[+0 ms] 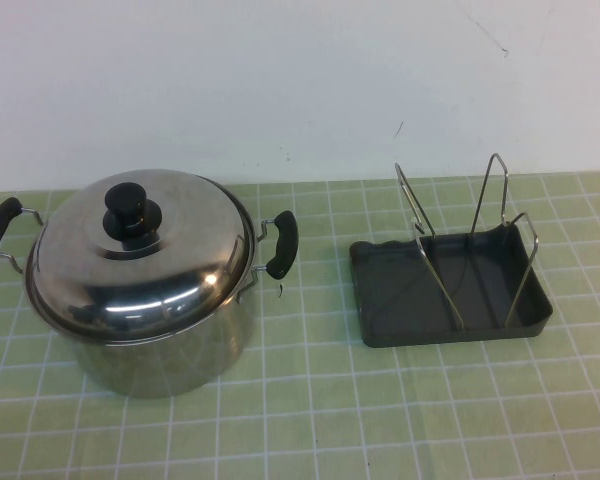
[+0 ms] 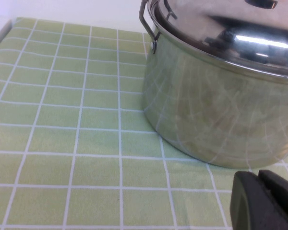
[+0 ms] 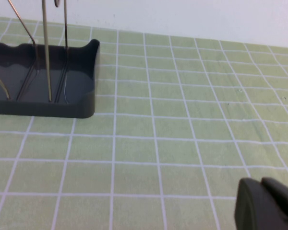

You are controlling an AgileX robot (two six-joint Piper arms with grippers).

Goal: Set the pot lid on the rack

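Note:
My left gripper is to close on the black knob [image 1: 126, 200] [image 2: 262, 3] on top of the pot lid, since the lid has to lift off the pot.
The shiny steel pot lid [image 1: 145, 255] with a black knob [image 1: 130, 208] sits on the deep steel pot [image 1: 170, 350] at the table's left. The lid's rim also shows in the left wrist view [image 2: 240, 33]. The dark grey rack [image 1: 450, 290] with upright wire loops [image 1: 420, 215] stands at the right and holds nothing; it also shows in the right wrist view [image 3: 81, 91]. Neither arm shows in the high view. My left gripper [image 2: 259, 178] is shut and empty, low beside the pot. My right gripper [image 3: 261, 184] is shut and empty, well off the rack's side.
The pot has two black side handles [image 1: 282, 243]. A green checked cloth [image 1: 380, 400] covers the table, with a white wall [image 1: 300, 80] behind. Open cloth lies between pot and rack and in front of both.

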